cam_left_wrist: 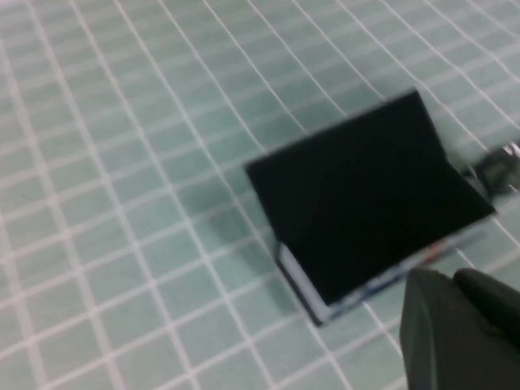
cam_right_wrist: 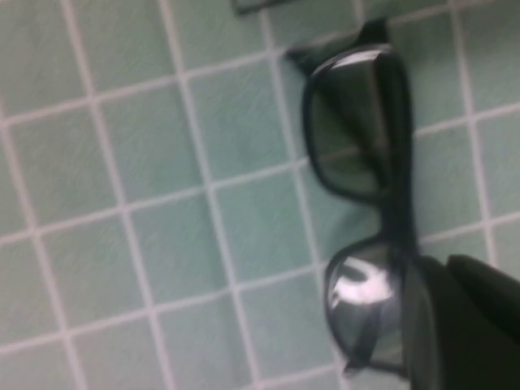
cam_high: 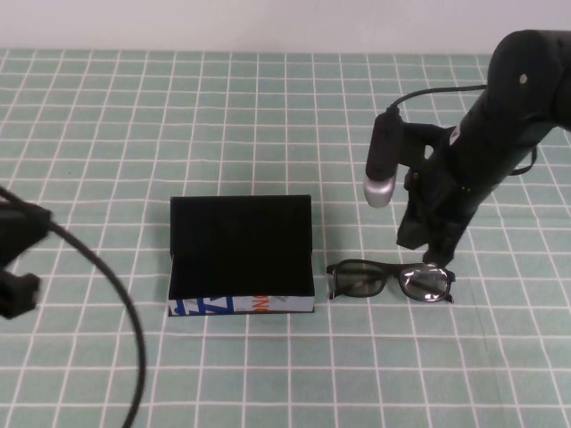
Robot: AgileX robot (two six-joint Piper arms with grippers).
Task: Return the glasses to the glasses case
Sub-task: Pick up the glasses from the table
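I need to next move my right gripper down to the black glasses on the table beside the open glasses case (cam_high: 260,197) and grip them there.
The glasses (cam_high: 390,280) stand on the green checked cloth just right of the glasses case (cam_high: 241,254), lenses facing the front edge. The case lies open, its black lid upright at the back and its white printed front towards me. My right gripper (cam_high: 434,259) reaches down to the top rim over the right lens, shut; no part of the frame shows between its fingers. In the right wrist view the glasses (cam_right_wrist: 361,162) lie right beside that gripper (cam_right_wrist: 459,325). My left gripper (cam_high: 16,292) waits at the table's left edge, shut. The left wrist view shows the case (cam_left_wrist: 366,203) in front of that gripper (cam_left_wrist: 455,325), well away from it.
A black cable (cam_high: 120,312) loops from the left arm down the front left of the table. The right arm's silver wrist camera (cam_high: 379,187) hangs above and behind the left lens of the glasses. A white wall bounds the table at the back.
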